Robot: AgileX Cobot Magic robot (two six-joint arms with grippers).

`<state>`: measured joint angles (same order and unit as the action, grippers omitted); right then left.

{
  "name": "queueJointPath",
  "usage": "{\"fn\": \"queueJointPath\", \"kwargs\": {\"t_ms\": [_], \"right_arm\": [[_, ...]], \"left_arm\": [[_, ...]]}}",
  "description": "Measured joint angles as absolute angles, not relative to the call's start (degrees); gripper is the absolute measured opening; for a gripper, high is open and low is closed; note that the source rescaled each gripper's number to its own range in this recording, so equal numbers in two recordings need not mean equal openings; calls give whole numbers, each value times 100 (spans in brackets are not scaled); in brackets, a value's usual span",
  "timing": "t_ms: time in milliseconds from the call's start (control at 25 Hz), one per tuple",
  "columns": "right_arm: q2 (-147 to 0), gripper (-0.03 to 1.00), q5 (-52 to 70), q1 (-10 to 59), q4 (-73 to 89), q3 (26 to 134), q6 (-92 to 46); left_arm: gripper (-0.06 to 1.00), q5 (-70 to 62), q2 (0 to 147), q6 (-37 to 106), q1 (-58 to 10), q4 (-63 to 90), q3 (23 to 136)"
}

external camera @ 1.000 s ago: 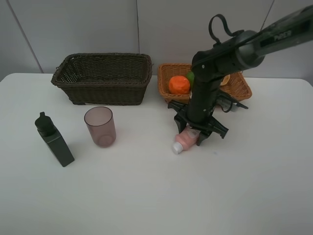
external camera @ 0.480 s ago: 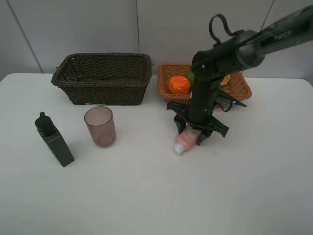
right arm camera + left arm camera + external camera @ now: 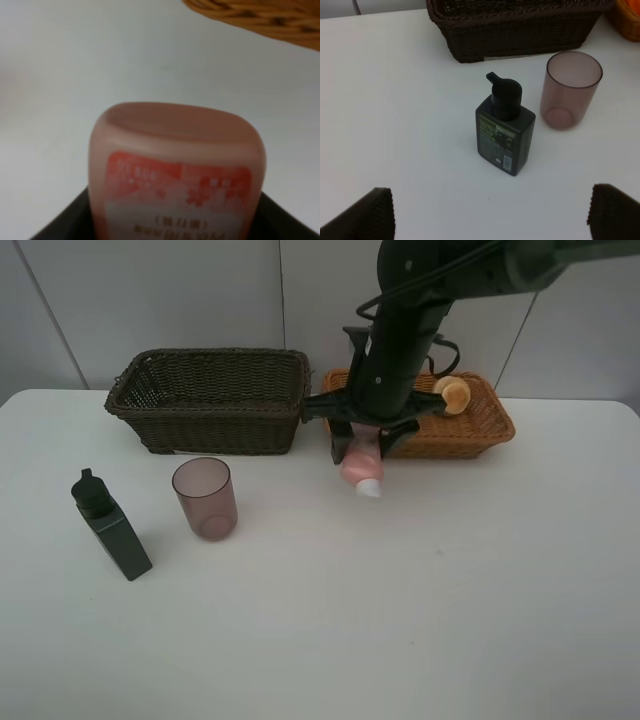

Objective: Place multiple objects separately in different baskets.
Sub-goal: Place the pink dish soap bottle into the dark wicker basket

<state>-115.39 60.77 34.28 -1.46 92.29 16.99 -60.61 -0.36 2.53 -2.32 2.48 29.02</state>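
My right gripper is going to release the pink squeeze bottle in the middle of the dark brown basket (image 3: 208,400).
My right gripper (image 3: 361,443) is shut on the pink squeeze bottle (image 3: 359,464) and holds it in the air, white cap down, in front of the light tan basket (image 3: 482,426). The bottle's pink body (image 3: 175,165) fills the right wrist view. A peach-coloured fruit (image 3: 453,392) lies in the tan basket; the arm hides the rest of its inside. The dark brown basket (image 3: 210,395) stands at the back left. The mauve cup (image 3: 205,498) and the dark green bottle (image 3: 110,525) stand upright on the table. My left gripper (image 3: 490,210) hangs open well short of the green bottle (image 3: 505,135).
The white table (image 3: 420,610) stretches wide in front and to the right. In the left wrist view the cup (image 3: 570,90) stands beside the green bottle, with the dark basket (image 3: 515,25) behind both. A grey wall closes the back.
My right gripper has lifted the pink bottle off the table and carried it up and back, to the left front of the tan basket. The cup and green bottle have not moved.
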Motion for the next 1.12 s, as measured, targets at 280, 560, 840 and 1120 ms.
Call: {"fn": "queueJointPath", "kwargs": {"t_ms": [280, 560, 840, 1120], "right_arm": [[-11966, 1, 6604, 3897, -150, 10847, 851], [-12774, 1, 5897, 4126, -341, 12562, 702], [-12905, 1, 3471, 4103, -1097, 12392, 702], [-12935, 1, 823, 3809, -1211, 11115, 700]], "left_arm": [[100, -6061, -36, 253, -232, 248, 2902], [100, -6061, -36, 253, -232, 248, 2902], [100, -6061, -36, 253, -232, 248, 2902], [100, -6061, -36, 253, -232, 248, 2902]]}}
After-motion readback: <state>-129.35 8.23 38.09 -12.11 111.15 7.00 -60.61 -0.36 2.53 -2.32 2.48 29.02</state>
